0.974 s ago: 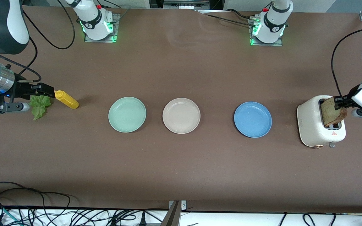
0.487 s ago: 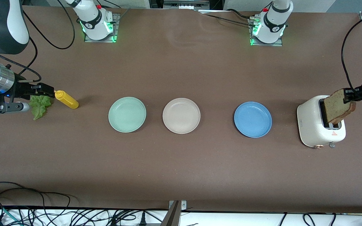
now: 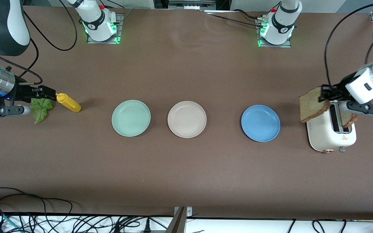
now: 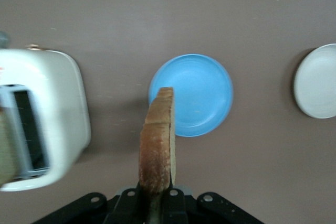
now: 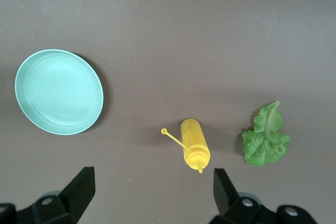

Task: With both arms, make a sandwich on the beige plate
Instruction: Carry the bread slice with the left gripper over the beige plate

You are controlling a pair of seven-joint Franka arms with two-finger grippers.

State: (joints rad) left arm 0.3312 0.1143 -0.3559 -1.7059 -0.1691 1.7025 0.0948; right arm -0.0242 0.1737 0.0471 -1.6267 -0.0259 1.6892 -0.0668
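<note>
The robot's left gripper should release the brown bread slice, now held on edge above the table between the toaster and the blue plate, flat on the middle of the bare beige plate (image 3: 189, 119) (image 4: 327, 81).
My left gripper (image 3: 327, 93) is shut on a brown bread slice (image 3: 312, 104), held on edge in the air above the table between the toaster and the blue plate. In the left wrist view the slice (image 4: 156, 145) stands clamped between the fingers of the left gripper (image 4: 155, 198). A second slice (image 3: 349, 119) sits in the toaster slot. The beige plate (image 3: 186, 119) lies bare mid-table and shows as the beige plate (image 4: 317, 80) at the frame's edge. My right gripper (image 3: 51, 94) waits open over the yellow bottle (image 3: 69, 102), beside the lettuce leaf (image 3: 40, 108). The right gripper (image 5: 153, 182) holds nothing.
A mint-green plate (image 3: 130, 117) lies toward the right arm's end and a blue plate (image 3: 260, 123) toward the left arm's end, either side of the beige one. In the wrist views: the blue plate (image 4: 199, 90), the toaster (image 4: 58, 103), the bottle (image 5: 194, 142), the lettuce (image 5: 266, 139).
My left gripper has lifted the bread slice out of the toaster slot and carried it toward the blue plate. The right arm has not moved.
</note>
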